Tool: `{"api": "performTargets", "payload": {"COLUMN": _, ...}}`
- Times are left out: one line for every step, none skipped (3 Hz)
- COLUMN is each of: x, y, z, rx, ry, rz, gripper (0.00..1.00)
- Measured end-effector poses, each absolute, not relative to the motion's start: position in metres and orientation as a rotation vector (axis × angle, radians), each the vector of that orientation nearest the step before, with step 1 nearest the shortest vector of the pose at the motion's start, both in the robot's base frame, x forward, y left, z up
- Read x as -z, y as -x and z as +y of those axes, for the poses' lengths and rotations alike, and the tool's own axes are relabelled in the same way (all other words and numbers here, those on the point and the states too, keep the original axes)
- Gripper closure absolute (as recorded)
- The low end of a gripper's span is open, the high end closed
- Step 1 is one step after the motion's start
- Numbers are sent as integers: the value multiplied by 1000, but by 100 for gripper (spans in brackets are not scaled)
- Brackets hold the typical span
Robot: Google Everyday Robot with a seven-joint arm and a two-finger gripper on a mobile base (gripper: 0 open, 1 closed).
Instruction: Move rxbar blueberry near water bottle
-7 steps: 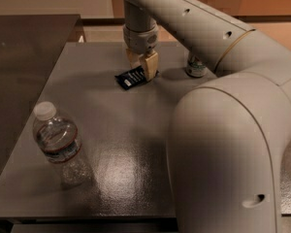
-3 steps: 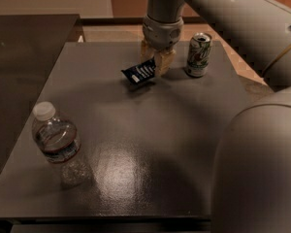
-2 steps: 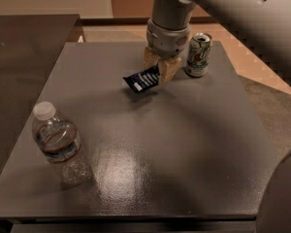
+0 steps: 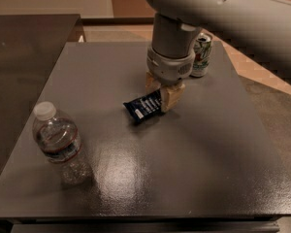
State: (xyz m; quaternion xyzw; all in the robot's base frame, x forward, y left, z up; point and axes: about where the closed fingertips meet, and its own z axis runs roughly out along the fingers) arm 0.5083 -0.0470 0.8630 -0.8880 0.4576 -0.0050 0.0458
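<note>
The rxbar blueberry, now carried just above the grey table, will be let go by my gripper on the grey table (image 4: 110, 141) next to the water bottle, towards the middle of the table.
The rxbar blueberry (image 4: 142, 108) is a dark navy wrapped bar with white lettering, held at its right end and carried just above the grey table (image 4: 199, 149) near its middle. My gripper (image 4: 163, 95) hangs from the grey arm above it and is shut on the bar's end between tan fingers (image 4: 170, 98). The water bottle (image 4: 58, 144) stands upright at the table's front left, clear with a white cap and a red and blue banded label. The bar is well to the right of the bottle and a little farther back.
A green-and-white soda can (image 4: 202, 55) stands at the back right of the table, partly behind my arm. A darker table (image 4: 24, 52) lies to the left. Tan floor shows on the right beyond the table edge.
My gripper has carried the bar from the back of the table, beside the can, forward and slightly right toward the table's middle. The bottle and the can have stayed put.
</note>
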Motion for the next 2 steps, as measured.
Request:
{"api": "performTargets", "payload": {"x": -848, "y": -488, "z": -48, "rx": 4, "ry": 2697, "rz": 1475, "gripper": 100}}
{"api": "performTargets", "payload": {"x": -849, "y": -488, "z": -47, "rx": 9, "ry": 2700, "rz": 1467, "gripper": 100}}
